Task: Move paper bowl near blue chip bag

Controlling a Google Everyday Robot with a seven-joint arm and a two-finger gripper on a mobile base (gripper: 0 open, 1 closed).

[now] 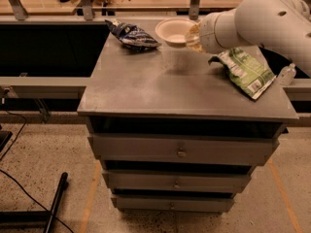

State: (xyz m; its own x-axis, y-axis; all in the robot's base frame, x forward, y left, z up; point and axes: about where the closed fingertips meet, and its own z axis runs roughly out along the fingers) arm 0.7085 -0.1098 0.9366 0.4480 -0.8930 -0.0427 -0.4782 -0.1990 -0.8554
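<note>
The robot's gripper should release the paper bowl at the cabinet top's far edge [170, 30], next to the blue chip bag. The bowl is still held above the top's far part.
The paper bowl [173, 31] is off-white and round, held above the far part of the grey cabinet top [146, 86]. My gripper [191, 35] is shut on the bowl's right rim, with the white arm reaching in from the right. The blue chip bag [131, 35] lies crumpled at the far left of the top, just left of the bowl and apart from it. The bowl's shadow falls on the top below it.
A green-and-white chip bag [245, 71] lies on the right side of the top, under the arm. A clear bottle [287, 74] stands off the right edge. The cabinet has drawers in front. A wooden bench with clutter runs behind.
</note>
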